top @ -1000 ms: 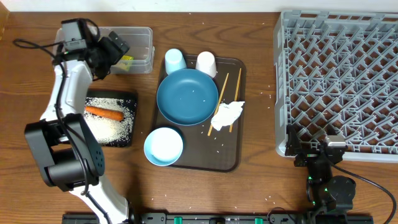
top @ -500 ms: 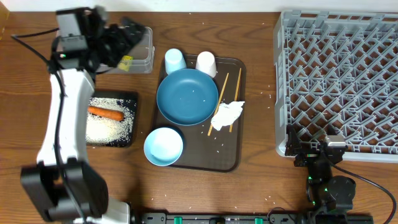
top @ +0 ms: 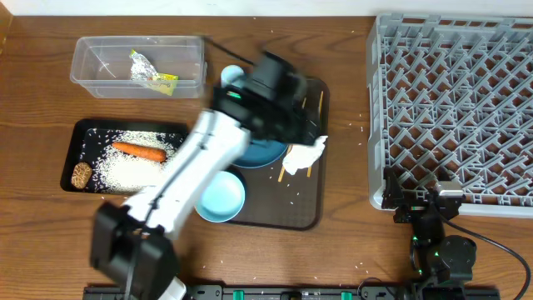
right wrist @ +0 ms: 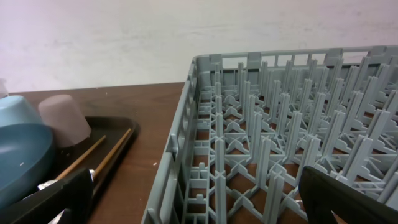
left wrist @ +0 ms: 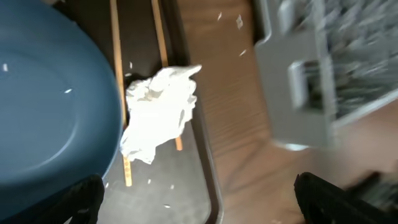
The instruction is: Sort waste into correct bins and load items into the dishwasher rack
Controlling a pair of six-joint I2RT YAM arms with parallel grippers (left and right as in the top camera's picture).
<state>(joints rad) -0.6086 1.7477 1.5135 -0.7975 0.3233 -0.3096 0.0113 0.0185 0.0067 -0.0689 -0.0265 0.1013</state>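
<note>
Next, I close my left gripper on the crumpled tissue's pointed corner (top: 323,141) (left wrist: 193,71), where it sticks out over the edge of the brown tray toward the rack.
My left gripper (top: 293,123) hangs open and blurred over the brown tray's right side, nothing between its fingers (left wrist: 81,199). Below it lie the crumpled tissue (left wrist: 158,112) (top: 306,154) and the chopsticks (left wrist: 115,37), beside the dark-blue plate (left wrist: 50,106) (top: 260,155). The light-blue bowl (top: 221,196) sits at the tray's front left. The light-blue cup (top: 232,77) peeks out behind the arm; the white cup (right wrist: 62,118) shows in the right wrist view. A wrapper (top: 154,73) lies in the clear tub (top: 100,62). Carrot (top: 139,151), brown lump (top: 82,174) and rice (top: 133,169) lie in the black tray (top: 71,154). My right gripper (top: 425,204) is open at the rack's (top: 454,108) front-left corner.
The brown serving tray (top: 308,212) lies mid-table and the left arm crosses above it from the front left. Loose rice grains dot the wood between the tray and the rack (right wrist: 280,143). The rack fills the right side of the table.
The left arm has swung right from the clear tub to above the brown tray, uncovering the tub and the black tray. The right arm has not moved.
</note>
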